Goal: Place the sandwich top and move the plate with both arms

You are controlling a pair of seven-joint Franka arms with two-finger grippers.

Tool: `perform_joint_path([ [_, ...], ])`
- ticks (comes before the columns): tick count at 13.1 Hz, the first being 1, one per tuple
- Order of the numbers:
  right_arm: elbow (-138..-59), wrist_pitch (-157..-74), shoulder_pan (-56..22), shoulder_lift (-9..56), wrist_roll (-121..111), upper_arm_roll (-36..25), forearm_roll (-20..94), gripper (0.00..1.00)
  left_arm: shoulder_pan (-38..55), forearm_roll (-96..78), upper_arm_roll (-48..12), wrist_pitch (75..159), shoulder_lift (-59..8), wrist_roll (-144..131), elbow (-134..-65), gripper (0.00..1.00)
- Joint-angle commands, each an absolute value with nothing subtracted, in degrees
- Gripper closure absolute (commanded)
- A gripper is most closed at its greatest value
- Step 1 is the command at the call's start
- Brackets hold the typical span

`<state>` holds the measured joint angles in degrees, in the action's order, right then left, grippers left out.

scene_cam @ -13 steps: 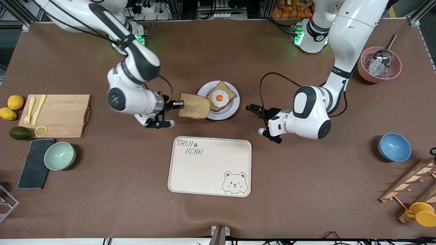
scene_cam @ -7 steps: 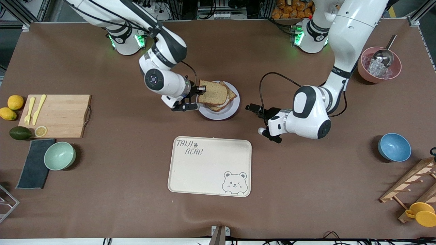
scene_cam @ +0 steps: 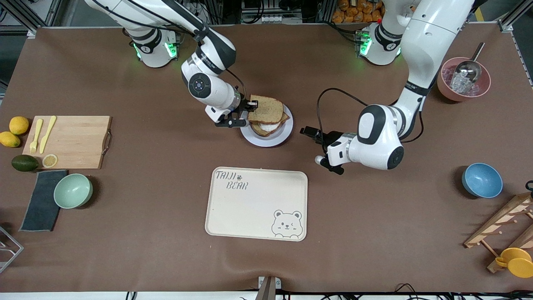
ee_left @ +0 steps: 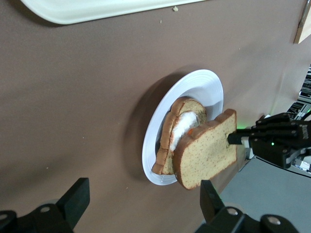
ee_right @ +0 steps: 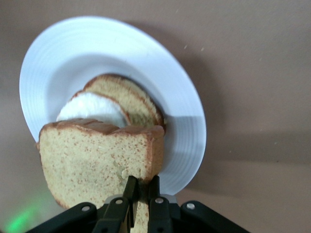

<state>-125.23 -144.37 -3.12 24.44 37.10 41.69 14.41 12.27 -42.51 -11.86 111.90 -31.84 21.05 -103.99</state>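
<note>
The egg-bearing slice is beside the plate's rim [scene_cam: 292,126] [ee_left: 145,159], on the side nearest my left gripper. My left gripper needs to close on the rim there.
The sandwich top [scene_cam: 266,109], a pale white-bread slice with a brown crust, is held by its crust edge in my right gripper [scene_cam: 250,109], which is shut on it. It hangs just over the egg-bearing slice [scene_cam: 266,127] on the pale plate [scene_cam: 270,142]. The right wrist view shows the fingers pinching the slice [ee_right: 97,155] over the plate [ee_right: 187,126]. My left gripper [scene_cam: 310,134] is open and empty, low beside the plate toward the left arm's end. Its wrist view shows the held slice [ee_left: 206,150], the plate [ee_left: 194,87] and the right gripper [ee_left: 272,138].
A cream bear tray [scene_cam: 256,204] lies nearer the camera than the plate. A cutting board [scene_cam: 68,141], a mint bowl [scene_cam: 73,190] and fruit sit toward the right arm's end. A blue bowl [scene_cam: 481,180], a pink bowl with scoop [scene_cam: 463,79] and a wooden rack [scene_cam: 508,225] sit toward the left arm's end.
My right gripper carried the bread slice from beside the plate to over the egg slice, which it now covers. The left arm has not moved.
</note>
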Motion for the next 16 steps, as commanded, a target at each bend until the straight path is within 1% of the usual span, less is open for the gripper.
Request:
perform_joint_path([
  [1,-122.7,-144.2,-2.9,25.7,38.9,40.3,14.9,0.68,12.6,-42.2,-12.1,112.4,-31.8,20.0,-104.5,0.00],
  [2,-122.3,-144.2,-2.8,25.8,39.0,40.1,14.9,0.34,12.8,-42.3,-12.1,112.6,-32.0,20.0,-104.5,0.00],
  [3,-122.1,-144.2,-2.2,25.8,39.3,39.8,14.9,0.26,12.8,-42.4,-12.1,112.7,-32.3,20.0,-104.3,0.00],
  [4,-121.4,-144.1,-1.9,25.8,40.9,39.8,14.9,0.11,13.0,-43.1,-12.2,112.8,-32.6,20.0,-104.2,0.00],
  [5,-120.4,-142.8,-2.0,25.8,42.7,39.8,14.9,0.00,13.0,-44.2,-12.2,112.9,-32.7,20.3,-104.3,0.00],
  [7,-118.5,-139.8,-1.9,25.1,43.8,39.9,14.8,0.00,13.4,-44.6,-12.2,112.9,-32.8,20.4,-104.4,0.00],
  [9,-115.4,-132.5,-0.4,23.6,44.2,39.8,14.8,0.00,13.7,-44.6,-12.2,112.9,-33.5,20.6,-104.4,0.00],
  [11,-112.5,-124.2,3.1,21.6,44.3,40.0,14.9,0.00,14.4,-47.2,-12.2,114.4,-35.0,21.4,-104.3,0.00],
  [14,-111.1,-116.8,7.5,16.2,44.3,39.6,14.8,0.00,16.8,-51.6,-12.2,116.5,-36.1,23.3,-104.6,0.00],
  [16,-109.8,-110.9,12.9,14.7,43.9,39.6,14.4,0.00,17.2,-52.4,-12.2,116.5,-37.0,24.7,-105.4,0.00],
])
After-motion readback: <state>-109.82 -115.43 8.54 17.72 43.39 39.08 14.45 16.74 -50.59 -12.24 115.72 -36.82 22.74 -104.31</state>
